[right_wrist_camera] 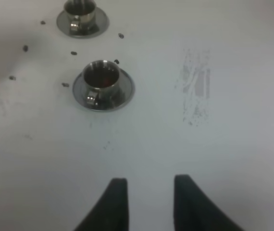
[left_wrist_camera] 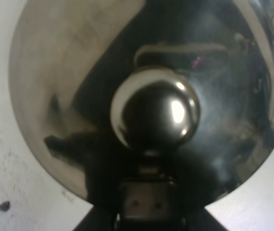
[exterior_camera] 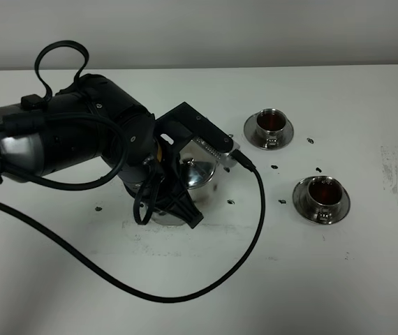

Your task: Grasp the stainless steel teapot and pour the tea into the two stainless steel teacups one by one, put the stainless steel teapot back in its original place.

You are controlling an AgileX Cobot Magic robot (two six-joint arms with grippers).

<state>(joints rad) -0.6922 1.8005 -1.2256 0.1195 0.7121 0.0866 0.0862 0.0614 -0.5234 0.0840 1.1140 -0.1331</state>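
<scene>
The stainless steel teapot will go down on the coaster plate [exterior_camera: 174, 202] under my left gripper. Then I will let go of the teapot's handle.
The stainless steel teapot [exterior_camera: 197, 172] is held upright just above the table at centre-left, mostly covered by my left arm. The left wrist view looks straight down on its lid and round knob [left_wrist_camera: 154, 113]. My left gripper [exterior_camera: 185, 183] seems shut on the teapot's handle; its fingertips are hidden. The coaster plate is hidden under the pot. Two steel teacups on saucers stand to the right, one farther [exterior_camera: 269, 125] and one nearer [exterior_camera: 322, 196], both holding reddish-brown tea [exterior_camera: 323, 188]. The right wrist view shows both cups [right_wrist_camera: 102, 82] [right_wrist_camera: 82, 13]. My right gripper [right_wrist_camera: 149, 195] is open and empty above bare table.
Small black marks [exterior_camera: 230, 202] dot the white table [exterior_camera: 325, 279] around the pot and cups. A grey scuffed patch [exterior_camera: 396, 174] lies at the far right. A black cable [exterior_camera: 258, 223] loops over the table in front of the teapot.
</scene>
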